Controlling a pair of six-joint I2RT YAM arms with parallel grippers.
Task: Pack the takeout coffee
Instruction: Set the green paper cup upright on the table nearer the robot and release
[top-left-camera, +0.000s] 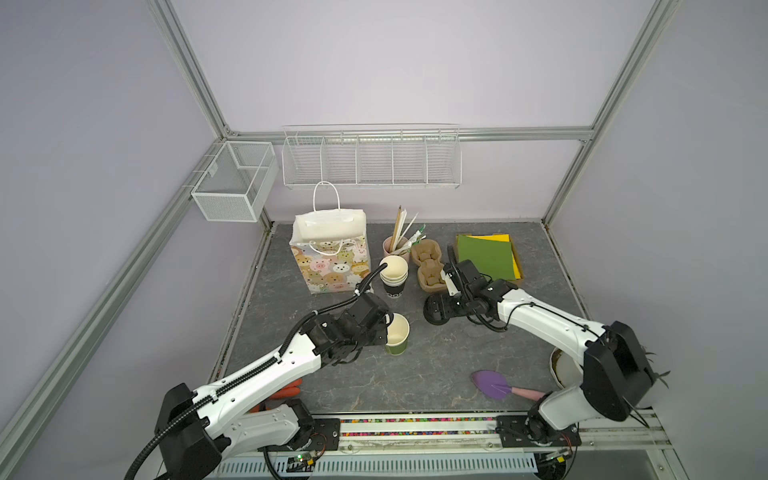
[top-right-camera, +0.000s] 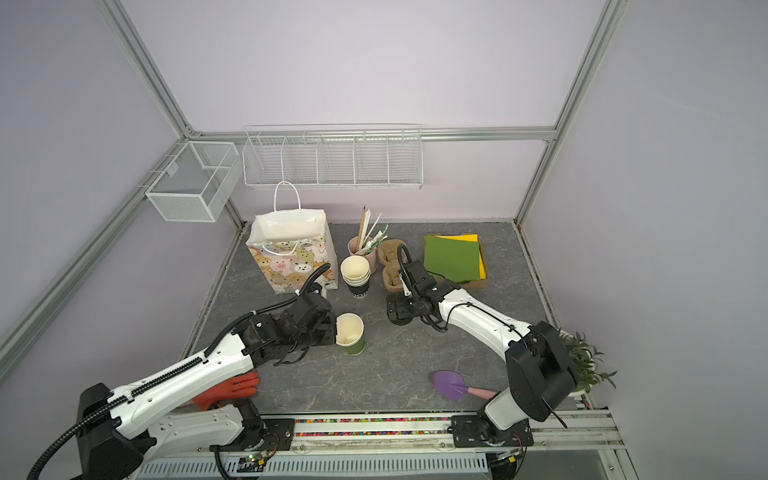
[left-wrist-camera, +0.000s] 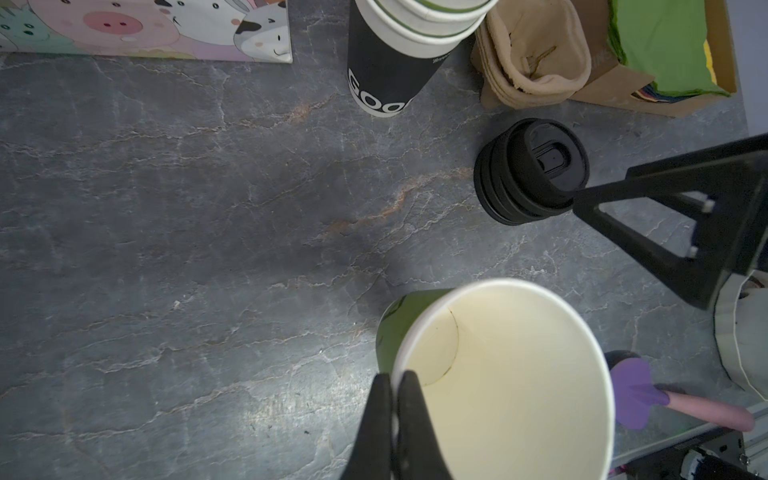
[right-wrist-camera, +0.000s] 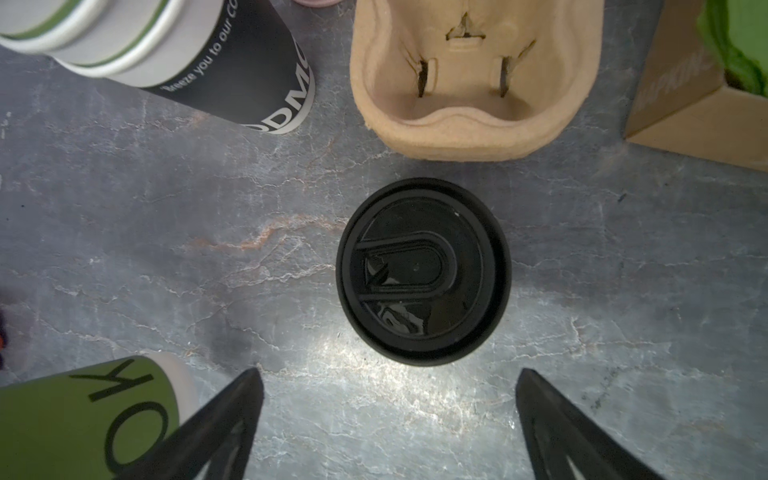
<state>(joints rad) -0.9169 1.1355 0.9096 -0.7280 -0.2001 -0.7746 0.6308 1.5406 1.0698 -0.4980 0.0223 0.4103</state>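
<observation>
The robot's left gripper needs to set the green paper cup down on the bare table (top-left-camera: 395, 350) (left-wrist-camera: 412, 321) in front of the stacked black cups.
The takeout coffee's green paper cup (top-left-camera: 398, 340) (top-right-camera: 352, 338) is held upright and lidless just above the table's middle, its cream inside showing. My left gripper (top-left-camera: 387, 332) (left-wrist-camera: 392, 380) is shut on the cup's (left-wrist-camera: 498, 374) rim, one finger inside and one outside. A stack of black round lids (top-left-camera: 432, 316) (top-right-camera: 397, 319) (left-wrist-camera: 528, 174) (right-wrist-camera: 423, 272) sits to the cup's right. My right gripper (top-left-camera: 446, 305) (right-wrist-camera: 390, 376) hovers just above the stack, open, with nothing between its fingers.
Behind the cup stand a cartoon-animal paper bag (top-left-camera: 332, 266), stacked black cups (top-left-camera: 394, 276), a pink cup of straws (top-left-camera: 392, 246), pulp cup carriers (top-left-camera: 430, 266) and a box of green napkins (top-left-camera: 488, 255). A purple scoop (top-left-camera: 492, 384) lies front right, an orange glove (top-right-camera: 232, 388) front left.
</observation>
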